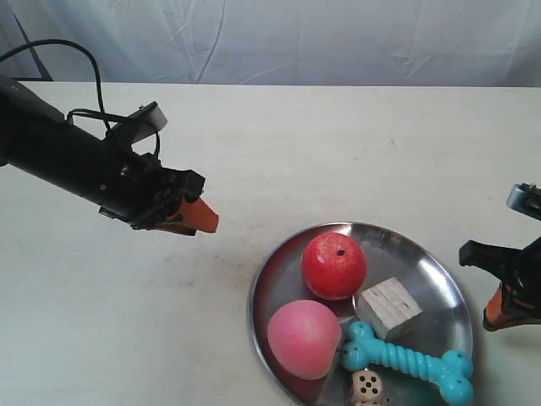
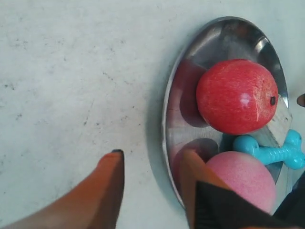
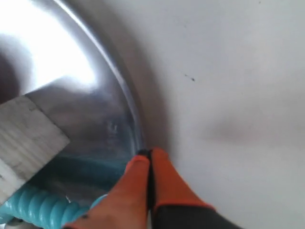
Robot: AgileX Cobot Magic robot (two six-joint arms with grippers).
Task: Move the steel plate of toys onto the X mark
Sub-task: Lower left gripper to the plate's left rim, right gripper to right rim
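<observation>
The robot's left gripper should close on the rim of the steel plate (image 1: 256, 283) (image 2: 165, 149), next to the gap between the red apple and the pink peach.
The steel plate (image 1: 414, 254) (image 2: 224, 38) (image 3: 86, 105) lies on the cream table near the front. It holds the red apple (image 1: 334, 265) (image 2: 236, 95), pink peach (image 1: 304, 337) (image 2: 243, 176), wooden cube (image 1: 388, 307) (image 3: 28, 138), turquoise bone (image 1: 406, 359) (image 2: 271, 152) (image 3: 33, 205) and cream die (image 1: 366, 386). My left gripper (image 1: 201, 218) (image 2: 152, 153) is open, off the plate's apple side and apart from it. My right gripper (image 1: 494, 317) (image 3: 148, 153) is shut, its tips right at the rim beside the cube and bone. I cannot make out the X mark.
A white cloth backdrop (image 1: 296, 38) closes off the far table edge. A black cable (image 1: 84, 59) loops over the arm at the exterior view's left. Bare cream tabletop (image 1: 338, 144) stretches behind and to the left of the plate.
</observation>
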